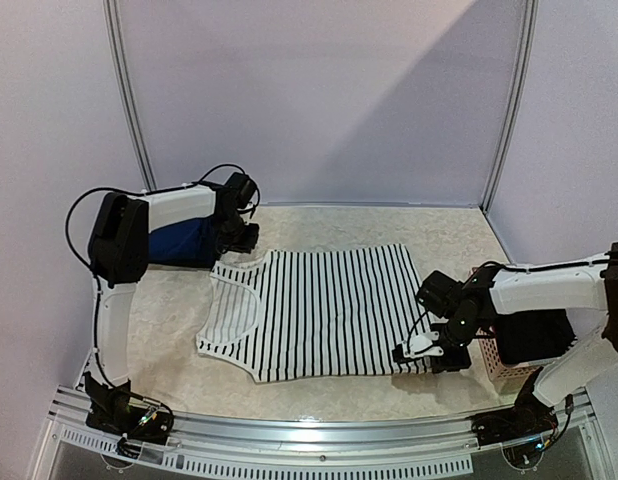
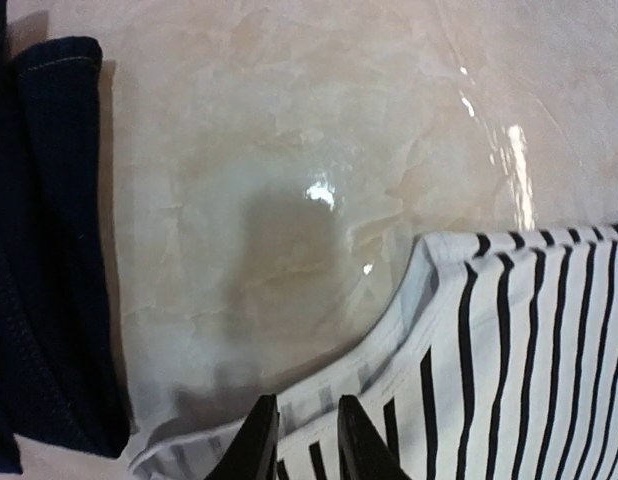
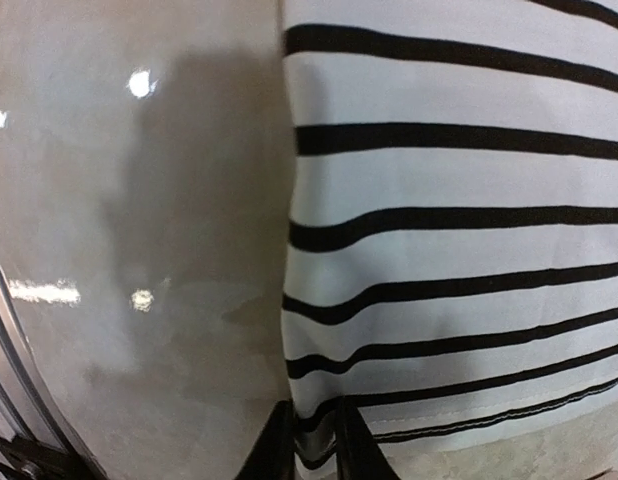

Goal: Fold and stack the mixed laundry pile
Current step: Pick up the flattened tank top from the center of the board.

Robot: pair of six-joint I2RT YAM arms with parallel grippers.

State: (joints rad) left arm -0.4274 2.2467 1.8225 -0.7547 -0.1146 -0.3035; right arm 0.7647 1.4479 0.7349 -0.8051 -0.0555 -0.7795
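My grippers are at the far strap and the near hem corner. So my left gripper needs to take the near edge point(image 1: 286, 378) before both fold it over.
A black-and-white striped tank top point(image 1: 319, 310) lies spread flat on the table, straps to the left and hem to the right. My left gripper point(image 1: 241, 240) is down at its far strap. In the left wrist view the white strap edge point(image 2: 389, 380) runs between the narrowly set fingers of that gripper point(image 2: 304, 445). My right gripper point(image 1: 429, 355) sits at the near hem corner. In the right wrist view that gripper point(image 3: 314, 445) has its jaws pinched on the corner of the striped cloth point(image 3: 459, 250). A navy piece point(image 1: 184, 243) lies under the left arm, to the left of the strap point(image 2: 39, 250).
A pink slotted basket point(image 1: 494, 365) stands at the right under the right arm, with a black garment point(image 1: 534, 335) in it. The metal rail point(image 1: 319, 440) runs along the near table edge. Walls enclose the back and both sides.
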